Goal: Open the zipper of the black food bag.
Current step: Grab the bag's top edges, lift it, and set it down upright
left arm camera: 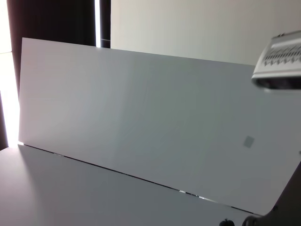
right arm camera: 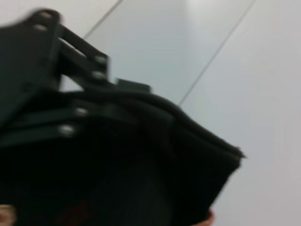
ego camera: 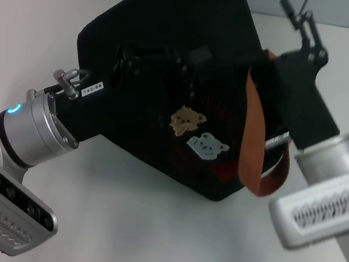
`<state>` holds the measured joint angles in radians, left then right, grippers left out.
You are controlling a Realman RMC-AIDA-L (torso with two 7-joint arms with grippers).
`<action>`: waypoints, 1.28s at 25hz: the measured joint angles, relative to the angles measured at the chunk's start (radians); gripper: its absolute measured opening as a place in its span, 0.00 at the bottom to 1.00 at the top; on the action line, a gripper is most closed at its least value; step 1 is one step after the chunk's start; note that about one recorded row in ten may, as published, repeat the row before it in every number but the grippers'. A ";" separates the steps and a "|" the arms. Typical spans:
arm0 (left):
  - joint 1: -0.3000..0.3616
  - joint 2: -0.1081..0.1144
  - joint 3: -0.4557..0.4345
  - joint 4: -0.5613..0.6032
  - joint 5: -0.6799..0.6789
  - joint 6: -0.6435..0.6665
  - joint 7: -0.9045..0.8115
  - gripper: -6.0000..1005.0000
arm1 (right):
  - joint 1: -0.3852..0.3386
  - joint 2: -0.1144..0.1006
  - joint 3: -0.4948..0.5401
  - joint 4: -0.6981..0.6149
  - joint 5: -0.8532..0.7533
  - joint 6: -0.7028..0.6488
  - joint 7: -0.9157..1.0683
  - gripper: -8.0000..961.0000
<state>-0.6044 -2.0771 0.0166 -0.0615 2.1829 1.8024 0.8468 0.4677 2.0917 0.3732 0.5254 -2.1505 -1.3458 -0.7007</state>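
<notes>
My right gripper will back off, as the black food bag lies crooked under my left gripper, then take the bag's edge [ego camera: 261, 54] once it sits squarer.
The black food bag [ego camera: 178, 25] lies tilted in the middle of the white table, its tan and white bear pictures [ego camera: 194, 133] facing up. An orange-brown handle [ego camera: 253, 137] loops down its right side. My left gripper [ego camera: 133, 58] reaches in from the lower left and grips the bag's raised fabric, black against black. My right gripper [ego camera: 298, 21] is at the bag's far right edge. The right wrist view shows black bag fabric [right arm camera: 188, 160] right beside my left gripper's linkage. I cannot make out the zipper on the dark fabric.
The white table [ego camera: 145, 233] runs around the bag, with a pale wall panel [left arm camera: 141, 117] behind it. My right arm's grey wrist housing [ego camera: 325, 208] hangs over the table at the front right. The left arm's housing [ego camera: 2, 210] sits at the front left.
</notes>
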 joint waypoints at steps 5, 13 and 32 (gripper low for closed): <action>0.000 0.000 0.000 0.000 0.002 0.001 0.000 0.10 | 0.025 -0.002 0.085 0.013 -0.001 0.083 0.004 0.86; 0.001 0.000 0.000 0.002 0.003 0.003 0.000 0.10 | -0.010 -0.005 0.081 0.006 -0.093 0.082 -0.009 0.87; 0.002 0.000 -0.007 0.006 0.002 0.005 0.000 0.10 | -0.295 -0.009 0.259 0.086 -0.099 -0.033 0.159 0.87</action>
<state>-0.6028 -2.0770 0.0094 -0.0551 2.1846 1.8077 0.8468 0.1730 2.0831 0.6320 0.6116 -2.2492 -1.3784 -0.5420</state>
